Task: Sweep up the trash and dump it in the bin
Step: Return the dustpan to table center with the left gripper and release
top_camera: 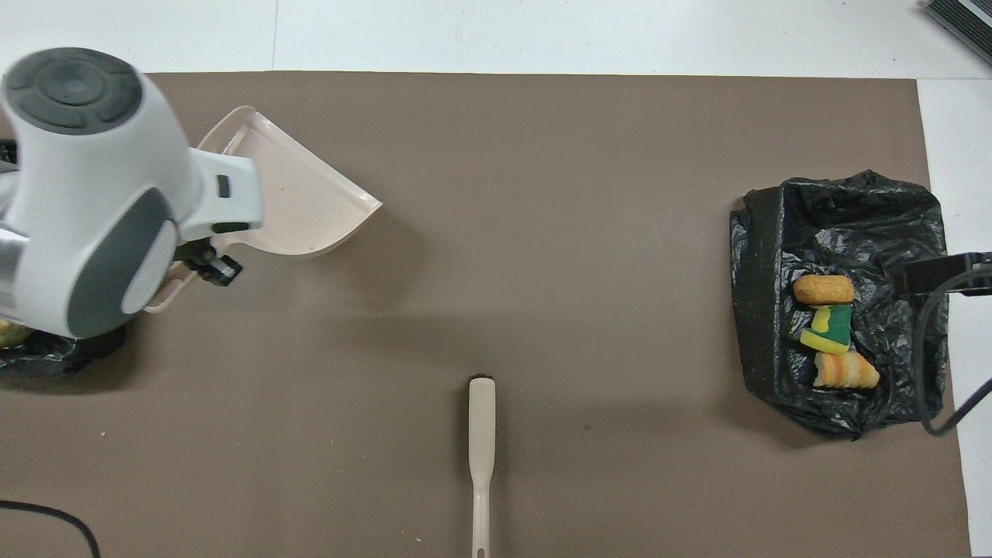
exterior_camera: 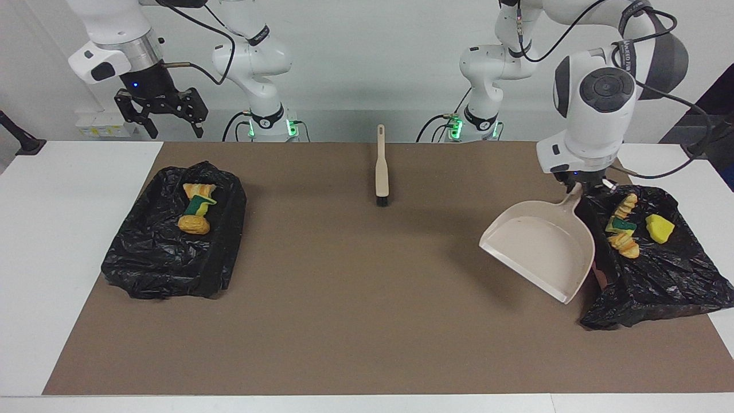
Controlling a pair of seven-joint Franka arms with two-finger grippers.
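Next, my left gripper lets go of the beige dustpan halfway between the bagged bins, on the mat (top_camera: 486, 232) beyond the hand brush.
My left gripper (exterior_camera: 576, 187) is shut on the handle of the empty beige dustpan (exterior_camera: 539, 248) (top_camera: 304, 203). The pan hangs tilted over the mat, beside the black-bagged bin (exterior_camera: 654, 281) at the left arm's end. Trash (exterior_camera: 624, 230) lies in that bin: tan-orange lumps, a green-sided sponge piece and a yellow sponge chunk (exterior_camera: 659, 228). A second bagged bin (exterior_camera: 166, 258) (top_camera: 841, 225) at the right arm's end holds more trash (exterior_camera: 196, 209) (top_camera: 828, 329). My right gripper (exterior_camera: 176, 131) hangs open and empty in the air above that bin's robot-side edge.
The beige hand brush (exterior_camera: 381, 169) (top_camera: 481, 442) lies on the brown mat (exterior_camera: 355, 298) near the robots, midway between the arms, bristles pointing away from them. In the overhead view the left arm covers most of its bin.
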